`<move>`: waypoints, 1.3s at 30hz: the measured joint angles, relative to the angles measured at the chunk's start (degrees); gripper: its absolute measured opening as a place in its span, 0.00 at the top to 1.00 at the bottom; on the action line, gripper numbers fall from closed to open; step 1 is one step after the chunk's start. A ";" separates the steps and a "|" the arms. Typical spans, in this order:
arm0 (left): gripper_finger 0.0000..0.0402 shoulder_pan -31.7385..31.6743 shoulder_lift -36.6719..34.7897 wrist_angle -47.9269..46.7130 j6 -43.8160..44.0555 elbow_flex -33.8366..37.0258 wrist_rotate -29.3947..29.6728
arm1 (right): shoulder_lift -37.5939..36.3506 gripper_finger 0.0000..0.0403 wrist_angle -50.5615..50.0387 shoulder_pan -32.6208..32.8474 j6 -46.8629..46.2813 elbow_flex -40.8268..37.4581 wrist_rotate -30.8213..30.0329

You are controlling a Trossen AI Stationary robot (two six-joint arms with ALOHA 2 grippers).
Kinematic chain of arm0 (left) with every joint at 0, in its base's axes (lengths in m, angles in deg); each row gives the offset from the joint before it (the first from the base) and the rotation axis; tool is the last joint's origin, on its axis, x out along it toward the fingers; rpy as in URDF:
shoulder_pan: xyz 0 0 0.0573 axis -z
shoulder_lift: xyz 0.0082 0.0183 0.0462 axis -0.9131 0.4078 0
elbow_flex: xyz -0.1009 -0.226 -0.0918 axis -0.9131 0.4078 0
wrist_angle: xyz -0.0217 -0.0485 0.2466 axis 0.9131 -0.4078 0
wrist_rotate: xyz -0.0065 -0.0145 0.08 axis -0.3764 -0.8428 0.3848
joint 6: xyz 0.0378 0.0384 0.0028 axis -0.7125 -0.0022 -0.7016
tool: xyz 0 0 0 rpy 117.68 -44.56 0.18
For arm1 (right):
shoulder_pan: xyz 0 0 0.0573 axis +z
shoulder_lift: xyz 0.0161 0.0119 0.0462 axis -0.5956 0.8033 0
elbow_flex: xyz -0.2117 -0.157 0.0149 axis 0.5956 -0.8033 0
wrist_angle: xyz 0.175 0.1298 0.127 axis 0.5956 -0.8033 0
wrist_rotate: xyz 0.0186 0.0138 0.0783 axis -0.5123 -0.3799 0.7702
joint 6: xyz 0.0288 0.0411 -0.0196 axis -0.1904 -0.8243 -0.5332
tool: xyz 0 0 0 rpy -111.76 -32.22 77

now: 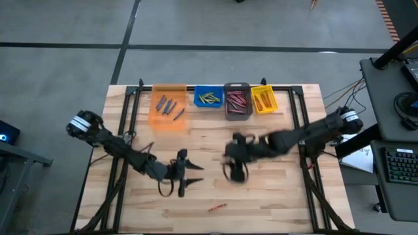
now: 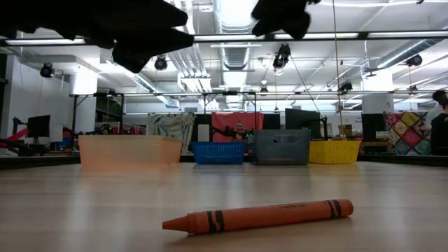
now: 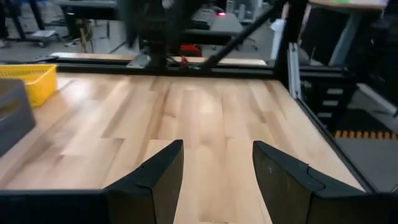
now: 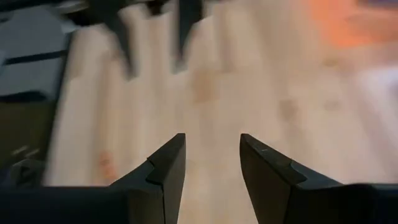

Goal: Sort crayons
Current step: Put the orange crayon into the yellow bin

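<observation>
The orange crayon is near the table's front edge. Next, my right gripper moves to it and closes on the crayon's body [image 1: 219, 207] [image 4: 108, 169], just behind its middle.
One orange crayon [image 1: 217, 207] [image 2: 259, 215] lies flat on the wooden table near its front edge, untouched. More crayons lie sorted in four bins at the far edge. Blue ones are in the orange bin [image 1: 168, 104] and green-yellow ones in the blue bin [image 1: 208, 98]. Red ones are in the grey bin [image 1: 238, 101] and orange ones in the yellow bin [image 1: 263, 99]. My left gripper [image 1: 196, 175] [image 3: 217, 146] hovers open left of the table's middle, fingers pointing right. My right gripper [image 1: 230, 171] [image 4: 212, 138] hangs open just right of it, above the table, with nothing between its fingers.
The bins stand in a row along the far edge [image 2: 218, 151]. Black frame rails [image 1: 130, 124] run down both sides of the table. The two grippers face each other closely over the table's middle; bare wood lies around the lone crayon.
</observation>
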 joint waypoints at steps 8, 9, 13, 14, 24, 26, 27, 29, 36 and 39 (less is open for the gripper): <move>0.56 7.83 5.62 -2.57 -1.44 -7.61 12.77 | 8.13 0.65 11.64 14.93 -6.74 -0.56 -1.86; 0.56 8.69 5.61 -3.71 -1.52 -8.36 13.02 | 9.63 0.65 13.00 16.21 -7.12 -0.22 -2.62; 0.56 11.73 4.38 -7.98 -1.40 -11.15 13.47 | 15.90 0.65 15.15 18.97 -8.52 2.58 -3.55; 0.56 12.43 3.94 -8.58 -1.40 -11.76 13.66 | 17.45 0.65 15.29 19.39 -9.09 3.52 -3.64; 0.56 17.66 2.44 -12.37 -2.42 -16.16 15.22 | 31.10 0.66 8.08 20.10 -11.63 12.85 -3.63; 0.56 18.24 2.46 -12.45 -2.42 -16.25 15.20 | 32.73 0.65 4.87 20.10 -12.06 14.58 -3.62; 0.56 18.50 2.46 -12.51 -2.42 -16.25 15.22 | 33.48 0.65 3.39 20.10 -12.18 15.02 -3.59; 0.56 18.83 2.49 -12.45 -2.33 -16.25 15.22 | 34.63 0.65 2.23 20.14 -12.36 15.34 -3.37; 0.56 18.90 2.53 -12.60 -2.04 -16.25 15.22 | 37.52 0.66 2.37 20.14 -13.21 15.56 -1.68; 0.56 18.90 2.53 -12.76 -2.03 -16.23 15.22 | 37.96 0.66 1.69 20.11 -13.51 15.60 -1.44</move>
